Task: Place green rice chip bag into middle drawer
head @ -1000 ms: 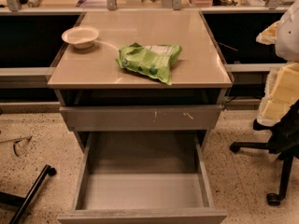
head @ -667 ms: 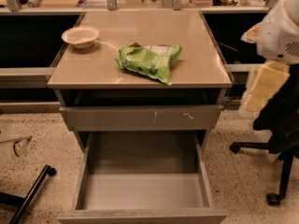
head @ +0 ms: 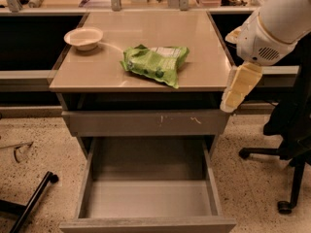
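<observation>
My gripper will close on the white label end point(head: 175, 61) of the green rice chip bag, leaving the end toward the white bowl free.
The green rice chip bag point(head: 155, 63) lies crumpled on the beige tabletop, right of centre, with its white label patch facing up. The middle drawer point(head: 150, 198) is pulled out below the cabinet, showing a bare grey floor and low side walls. My gripper point(head: 232, 98) hangs from the white arm at the table's right front corner. It is to the right of the bag, apart from it, and holds nothing that I can see.
A white bowl point(head: 84, 37) stands at the tabletop's left rear. A shut grey drawer front point(head: 146, 123) with pale scratch marks sits above the open drawer. A black office chair point(head: 291, 130) stands at the right. A black bar point(head: 29, 203) lies on the floor at the left.
My arm and gripper have moved left from the right edge of view, coming closer to the table's right front corner. The bag, bowl and drawer have not moved.
</observation>
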`<state>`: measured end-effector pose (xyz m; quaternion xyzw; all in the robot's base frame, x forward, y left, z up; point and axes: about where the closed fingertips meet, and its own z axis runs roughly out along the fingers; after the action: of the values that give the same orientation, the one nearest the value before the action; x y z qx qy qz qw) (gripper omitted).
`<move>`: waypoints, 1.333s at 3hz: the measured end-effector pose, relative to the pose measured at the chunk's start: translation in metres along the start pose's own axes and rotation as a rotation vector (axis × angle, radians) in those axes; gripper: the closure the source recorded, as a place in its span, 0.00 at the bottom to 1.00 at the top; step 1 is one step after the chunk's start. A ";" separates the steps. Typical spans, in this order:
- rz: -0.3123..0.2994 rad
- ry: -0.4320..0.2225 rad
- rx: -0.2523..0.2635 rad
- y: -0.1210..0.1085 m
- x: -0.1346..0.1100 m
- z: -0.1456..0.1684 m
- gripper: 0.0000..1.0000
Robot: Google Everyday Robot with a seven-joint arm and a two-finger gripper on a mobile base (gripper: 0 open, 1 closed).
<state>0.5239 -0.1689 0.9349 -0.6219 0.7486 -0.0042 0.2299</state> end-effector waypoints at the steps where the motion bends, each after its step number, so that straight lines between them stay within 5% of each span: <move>1: -0.020 -0.068 -0.025 -0.016 -0.013 0.033 0.00; 3: -0.081 -0.247 -0.128 -0.068 -0.074 0.161 0.00; 4: -0.081 -0.247 -0.129 -0.068 -0.075 0.162 0.00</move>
<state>0.6528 -0.0695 0.8354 -0.6609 0.6875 0.1111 0.2797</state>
